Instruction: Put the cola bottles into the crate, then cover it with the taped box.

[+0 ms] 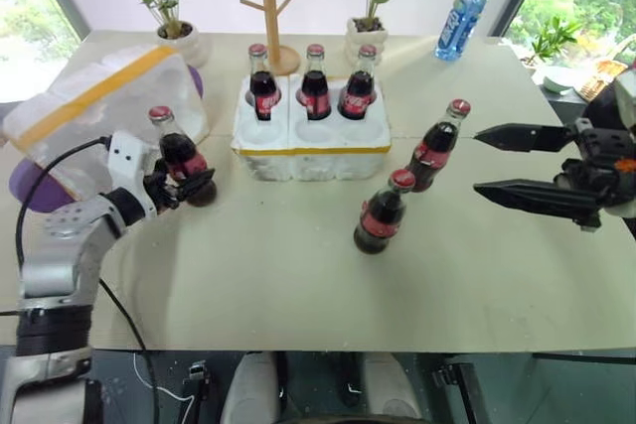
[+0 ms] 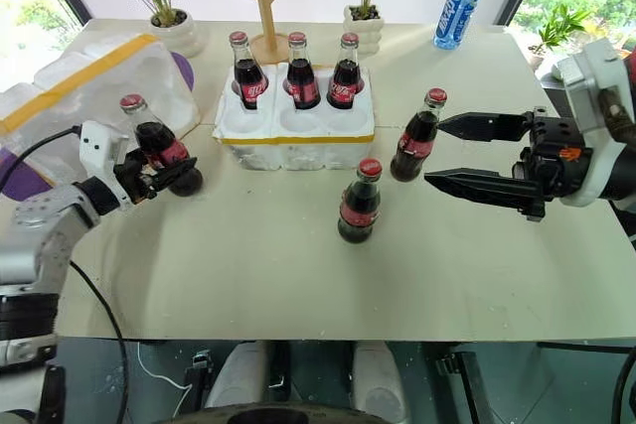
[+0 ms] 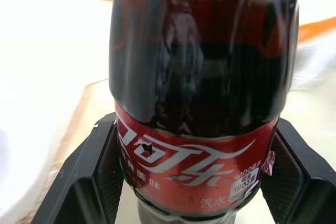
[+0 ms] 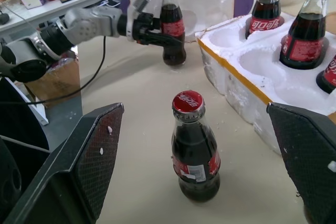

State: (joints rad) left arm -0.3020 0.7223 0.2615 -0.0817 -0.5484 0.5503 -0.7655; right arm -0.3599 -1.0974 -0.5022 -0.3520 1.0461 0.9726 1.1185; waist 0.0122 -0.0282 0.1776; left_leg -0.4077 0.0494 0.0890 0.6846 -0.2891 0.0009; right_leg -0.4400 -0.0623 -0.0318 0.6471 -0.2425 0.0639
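Observation:
The cola bottle will go down in the crate's empty near hole on the taped box's side (image 1: 261, 136) from my left gripper.
The white crate (image 1: 313, 154) with a yellow tape band stands mid-table. Three cola bottles (image 1: 315, 86) sit in its far row of wells; the near wells are empty. A fourth cola bottle (image 1: 181, 154) stands left of the crate, and my left gripper (image 1: 194, 184) is shut on its lower body (image 3: 194, 77), with the pads (image 3: 107, 171) against the red label. Two more bottles stand loose right of the crate, one (image 1: 435, 146) near its corner and one (image 1: 383, 213) closer to me. My right gripper (image 1: 477, 161) is open and empty, beside the corner bottle. The taped box (image 1: 99, 106) lies at the far left.
A blue-capped water bottle (image 1: 464, 9), a wooden rack (image 1: 268, 7) and two potted plants (image 1: 169, 7) (image 1: 370, 2) line the table's far edge. A purple object (image 1: 40, 191) lies under the taped box. Bare tabletop (image 1: 298, 275) stretches along the near edge.

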